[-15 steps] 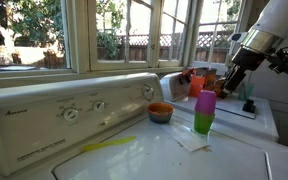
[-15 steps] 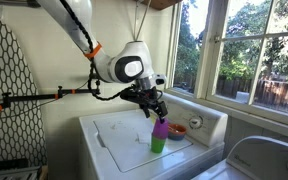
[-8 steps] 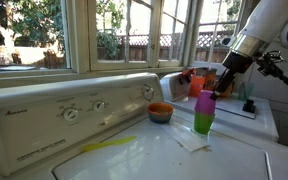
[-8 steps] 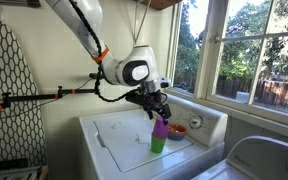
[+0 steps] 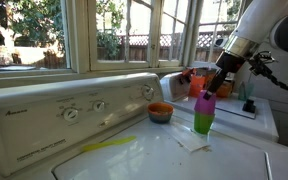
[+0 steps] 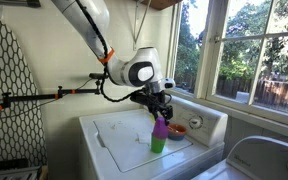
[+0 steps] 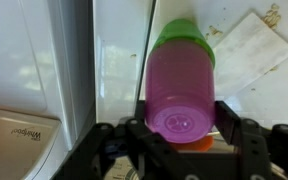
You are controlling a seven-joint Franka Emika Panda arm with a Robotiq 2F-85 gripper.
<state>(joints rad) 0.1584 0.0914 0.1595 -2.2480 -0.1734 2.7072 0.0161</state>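
The robot's gripper will set the purple cup, still upside down on the green cup, down on the bare washer top across the white paper (image 5: 240,167) from the orange bowl.
A purple cup (image 5: 205,103) stands upside down on a green cup (image 5: 203,124) on the white washer top (image 5: 144,160). The stack also shows in the other exterior view (image 6: 160,130). My gripper (image 5: 206,92) has come down over the top of the purple cup. In the wrist view the purple cup (image 7: 182,95) sits between the two fingers of the gripper (image 7: 182,135), with the green cup (image 7: 184,40) beyond it. The fingers flank the cup closely and look open around it.
An orange bowl (image 5: 160,112) sits by the washer's control panel (image 5: 74,110), just behind the cups. A white paper (image 5: 192,143) lies beside the stack, and a yellow utensil (image 5: 109,146) is on the lid. An orange box and a teal cup (image 5: 196,85) stand near the window.
The gripper has moved across and down from beside the stack until its fingers are around the purple cup. The cups have not moved.
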